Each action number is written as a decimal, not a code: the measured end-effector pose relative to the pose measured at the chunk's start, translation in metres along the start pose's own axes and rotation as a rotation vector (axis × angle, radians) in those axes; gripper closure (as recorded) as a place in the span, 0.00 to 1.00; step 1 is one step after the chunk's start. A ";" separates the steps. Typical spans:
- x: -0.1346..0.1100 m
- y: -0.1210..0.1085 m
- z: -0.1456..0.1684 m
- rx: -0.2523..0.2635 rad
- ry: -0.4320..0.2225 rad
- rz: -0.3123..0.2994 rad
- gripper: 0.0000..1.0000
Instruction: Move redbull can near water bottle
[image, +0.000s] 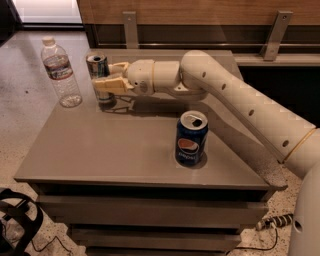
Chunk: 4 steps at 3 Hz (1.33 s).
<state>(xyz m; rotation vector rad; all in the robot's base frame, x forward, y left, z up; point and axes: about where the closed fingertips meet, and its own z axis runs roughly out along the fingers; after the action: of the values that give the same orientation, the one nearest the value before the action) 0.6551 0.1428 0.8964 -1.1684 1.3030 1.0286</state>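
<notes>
The robot's gripper needs to release the redbull can at the grey table's edge (97, 108), next to the water bottle.
The redbull can (97, 70), slim and silver-blue, stands near the table's far left edge with my gripper (106, 77) shut around it. The cream fingers (109, 85) wrap its middle and hide part of it. The water bottle (60, 72), clear with a white cap and a label band, stands upright just left of the can, a small gap apart. My arm (230, 95) reaches in from the right across the back of the table.
A wider dark blue Pepsi can (191, 138) stands upright at the table's middle right, in front of my arm. The grey table (110, 155) has its front edge near. A wooden wall with metal brackets (131, 27) runs behind. Cables lie on the floor.
</notes>
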 end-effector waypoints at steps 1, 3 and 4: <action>0.008 0.007 0.010 -0.004 0.025 0.006 1.00; 0.019 0.012 0.025 -0.021 0.064 0.015 1.00; 0.019 0.014 0.028 -0.025 0.064 0.015 0.83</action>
<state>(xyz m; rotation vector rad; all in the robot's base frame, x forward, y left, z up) 0.6462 0.1706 0.8753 -1.2206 1.3537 1.0283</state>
